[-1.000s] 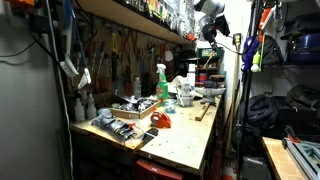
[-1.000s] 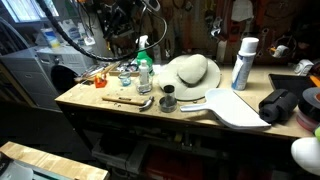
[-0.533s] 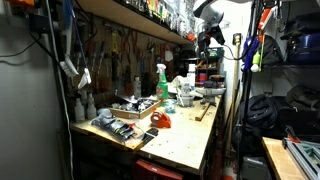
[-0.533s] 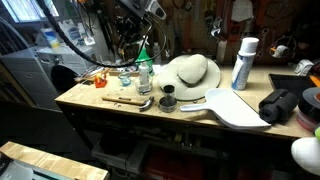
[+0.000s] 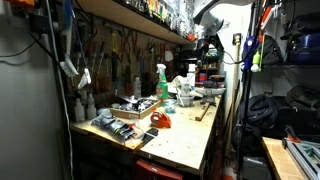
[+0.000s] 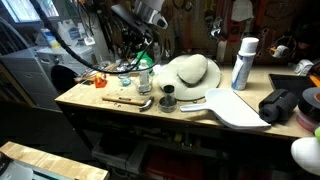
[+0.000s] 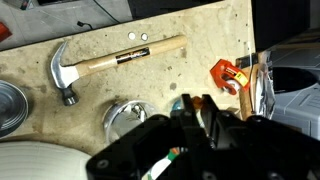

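Next, I let go of the small brown piece with my gripper inside the clear cup (image 5: 185,100) (image 7: 129,118) beside the claw hammer.
My gripper (image 7: 192,108) hangs in the air above the cluttered wooden workbench (image 7: 200,45), and its two black fingers are close together with only a thin slit between them. It shows in both exterior views (image 5: 208,45) (image 6: 141,42). In the wrist view a claw hammer (image 7: 110,62) with a wooden handle lies just beyond the fingertips. A shiny round container (image 7: 125,115) lies right beside them. A small orange tool (image 7: 230,73) lies to the right. The hammer (image 6: 125,100) and the container (image 6: 146,103) also show in an exterior view.
A white brimmed hat (image 6: 190,72), a green spray bottle (image 6: 143,68), a small black cup (image 6: 168,101), a white spray can (image 6: 242,62) and a white dustpan (image 6: 235,108) stand on the bench. A shelf (image 5: 130,15) runs above it. A black bag (image 6: 281,105) lies at one end.
The arm has come down and swung over the bench, toward the spray bottle and hammer. The things on the bench have not moved.
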Controlling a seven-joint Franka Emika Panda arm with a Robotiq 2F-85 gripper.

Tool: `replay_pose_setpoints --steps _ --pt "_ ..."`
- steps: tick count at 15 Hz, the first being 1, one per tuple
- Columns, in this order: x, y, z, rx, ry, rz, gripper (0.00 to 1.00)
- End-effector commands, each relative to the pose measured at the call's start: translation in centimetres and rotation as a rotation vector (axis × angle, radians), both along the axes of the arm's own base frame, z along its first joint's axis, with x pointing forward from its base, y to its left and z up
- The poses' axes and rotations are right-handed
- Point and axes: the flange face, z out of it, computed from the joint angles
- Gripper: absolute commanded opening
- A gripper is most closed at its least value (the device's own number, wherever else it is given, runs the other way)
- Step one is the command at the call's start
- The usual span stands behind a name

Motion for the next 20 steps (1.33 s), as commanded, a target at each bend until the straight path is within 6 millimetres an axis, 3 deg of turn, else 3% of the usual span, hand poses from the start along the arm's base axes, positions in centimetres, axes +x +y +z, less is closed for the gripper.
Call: replay_pose_setpoints --steps 1,11,20 --pt "-1.6 1.6 -0.9 -0.017 -0.006 0.025 0.04" --pt "-1.8 4.7 -4.0 -0.036 -0.027 0.040 0.04" --pt "0.2 5.4 -4.8 -0.213 -0.097 -0.016 0.04"
